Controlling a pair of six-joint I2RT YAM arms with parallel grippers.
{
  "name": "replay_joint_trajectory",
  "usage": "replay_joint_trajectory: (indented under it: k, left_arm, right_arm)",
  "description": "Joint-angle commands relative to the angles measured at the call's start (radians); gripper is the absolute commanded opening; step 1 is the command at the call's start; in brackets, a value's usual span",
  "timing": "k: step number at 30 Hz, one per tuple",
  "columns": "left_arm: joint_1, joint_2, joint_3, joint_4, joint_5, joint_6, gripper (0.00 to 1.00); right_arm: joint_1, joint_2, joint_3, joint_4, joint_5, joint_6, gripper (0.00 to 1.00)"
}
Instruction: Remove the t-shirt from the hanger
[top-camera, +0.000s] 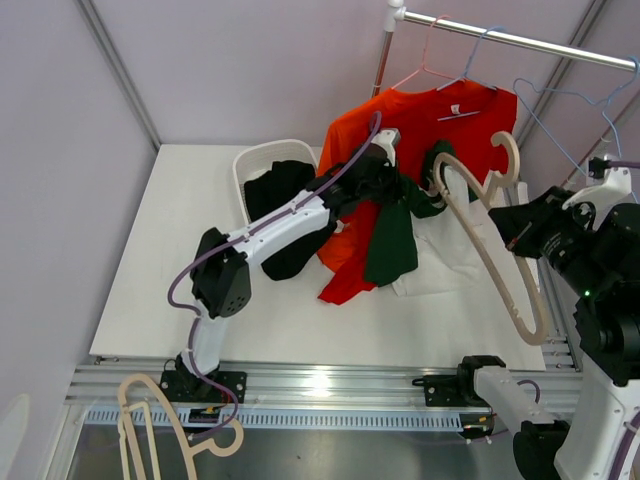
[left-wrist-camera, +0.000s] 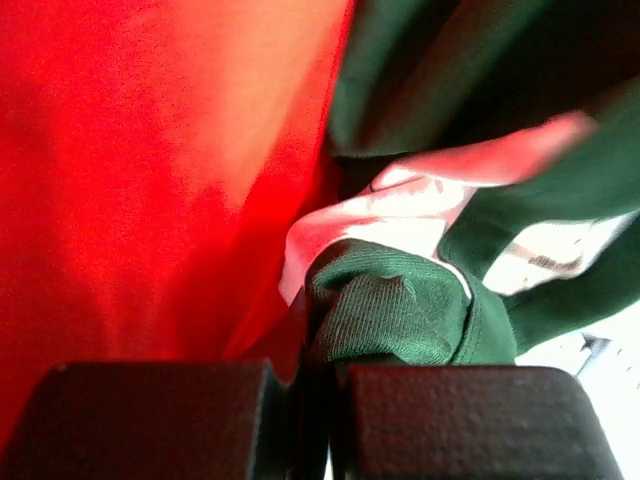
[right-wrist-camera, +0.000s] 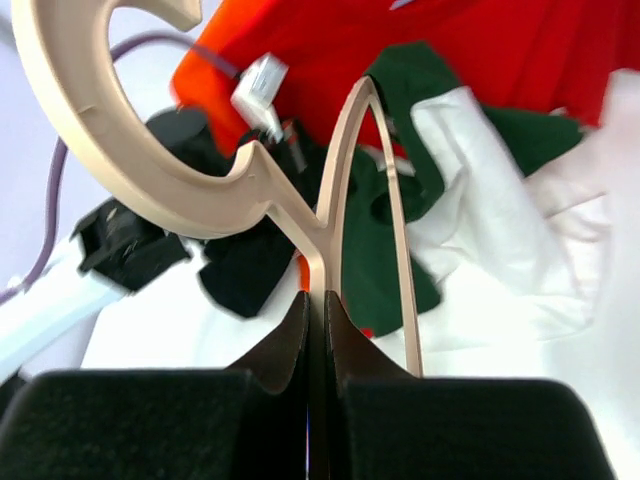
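Note:
I need to use my right gripper to put the beige hanger on the metal rail (top-camera: 569, 50) between the blue hangers and let go of it.
The dark green t-shirt (top-camera: 393, 235) droops in a bunch over the table, in front of a hanging red shirt. My left gripper (top-camera: 386, 186) is shut on a fold of the green t-shirt (left-wrist-camera: 390, 310), with its jaws pressed together on the cloth (left-wrist-camera: 315, 372). The beige hanger (top-camera: 492, 245) slants from the shirt toward the right edge. My right gripper (top-camera: 512, 222) is shut on one arm of the hanger (right-wrist-camera: 330, 200), beside its neck, jaws (right-wrist-camera: 315, 300) tight on the thin bar. Green cloth (right-wrist-camera: 375, 250) lies behind the hanger's far arms. I cannot tell whether it still loops round them.
An orange t-shirt (top-camera: 440, 120) hangs from the rail (top-camera: 520, 40) on a pink hanger and a red one on a blue hanger, with another blue hanger (top-camera: 590, 100) to its right. A white basket (top-camera: 258, 158) of dark clothes stands at the back. White cloth (top-camera: 450, 262) and a black garment (top-camera: 290, 255) lie on the table. A spare beige hanger (top-camera: 150, 410) is at the near left.

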Motion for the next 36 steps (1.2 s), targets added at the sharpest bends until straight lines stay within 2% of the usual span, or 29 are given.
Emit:
replay_joint_trajectory:
  k: [1, 3, 4, 7, 8, 12, 14, 19, 24, 28, 32, 36]
  left_arm:
    - [0.033, -0.003, 0.043, -0.024, -0.035, -0.019, 0.01]
    - [0.033, -0.013, 0.022, -0.013, -0.02, -0.022, 0.01]
    - [0.031, -0.03, 0.014, 0.008, 0.007, -0.027, 0.01]
    - [0.024, -0.061, -0.053, 0.027, 0.058, -0.03, 0.01]
    - [0.019, -0.084, -0.091, 0.022, 0.046, 0.005, 0.01]
    - [-0.01, -0.171, -0.202, 0.038, 0.047, 0.07, 0.01]
    - [-0.015, -0.217, -0.293, 0.064, 0.114, 0.094, 0.01]
    - [-0.056, -0.351, -0.371, 0.093, 0.187, 0.192, 0.01]
    - [-0.059, -0.44, -0.319, 0.052, 0.352, 0.241, 0.01]
    - [-0.061, -0.524, -0.161, -0.062, 0.308, 0.292, 0.01]
    - [-0.058, -0.578, -0.064, -0.094, 0.254, 0.365, 0.01]
    - [-0.033, -0.618, -0.003, -0.088, 0.3, 0.378, 0.01]
  right_arm:
    - [0.007, -0.041, -0.085, 0.019, -0.146, 0.031, 0.0]
    - [0.007, -0.09, -0.159, 0.067, -0.081, 0.036, 0.0]
    - [0.007, -0.104, -0.17, 0.079, 0.005, 0.026, 0.0]
    - [0.007, -0.147, -0.175, 0.148, 0.13, 0.015, 0.0]
    - [0.007, -0.162, -0.182, 0.174, 0.224, 0.039, 0.0]
    - [0.007, -0.237, -0.258, 0.343, 0.305, 0.082, 0.0]
    - [0.005, -0.222, -0.262, 0.355, 0.329, 0.073, 0.0]
    - [0.005, -0.141, -0.301, 0.416, 0.377, 0.036, 0.0]
    - [0.005, -0.03, -0.298, 0.538, 0.397, 0.013, 0.0]
    - [0.005, 0.066, -0.233, 0.607, 0.434, -0.03, 0.0]
    - [0.007, 0.161, -0.138, 0.621, 0.475, -0.074, 0.0]
    - [-0.001, 0.224, -0.078, 0.659, 0.507, -0.093, 0.0]
